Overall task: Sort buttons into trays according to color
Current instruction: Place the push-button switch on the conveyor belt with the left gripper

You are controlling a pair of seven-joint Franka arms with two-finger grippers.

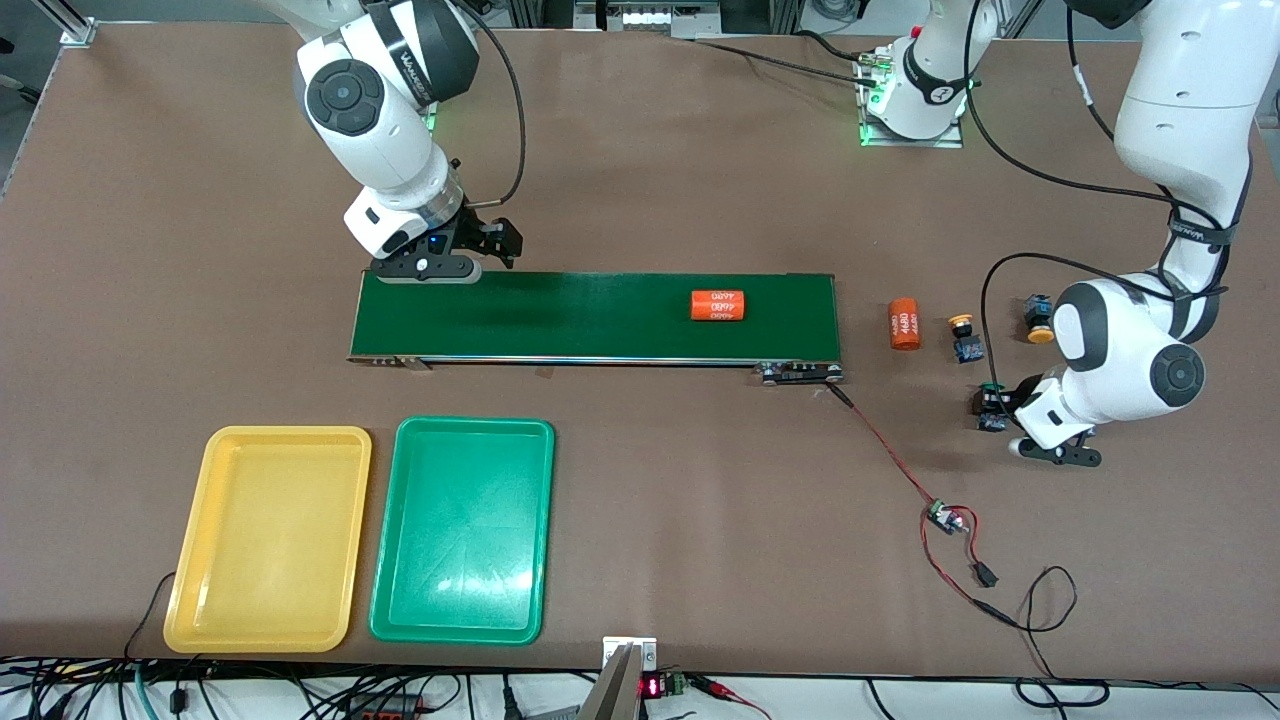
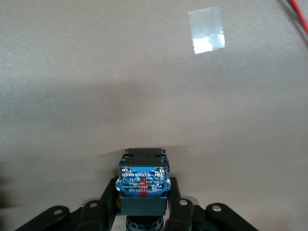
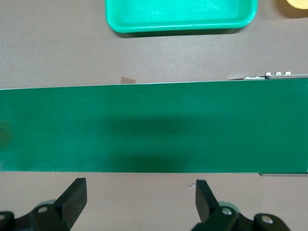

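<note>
I should release the green-capped button with my left gripper on the conveyor belt (image 1: 773, 317), between its orange cylinder and motor end.
My left gripper (image 1: 1003, 412) is low at the left arm's end of the table, shut on a button (image 2: 143, 185) with a dark body and a blue label. Its fingers (image 2: 179, 204) press both sides of the body. In the front view a bit of green cap (image 1: 990, 387) shows by this gripper. Two yellow-capped buttons (image 1: 962, 335) (image 1: 1037, 320) lie farther from the front camera. The yellow tray (image 1: 285, 433) and green tray (image 1: 475, 424) lie side by side near the front edge. My right gripper (image 1: 430, 270) hangs open by the belt's end, holding nothing (image 3: 139, 195).
A long dark-green conveyor belt (image 1: 560, 315) crosses the middle and carries an orange cylinder (image 1: 718, 305). A second orange cylinder (image 1: 904, 323) stands on the table past the belt's end. Red wires (image 1: 895, 465) and a small circuit board (image 1: 945, 517) trail toward the front edge.
</note>
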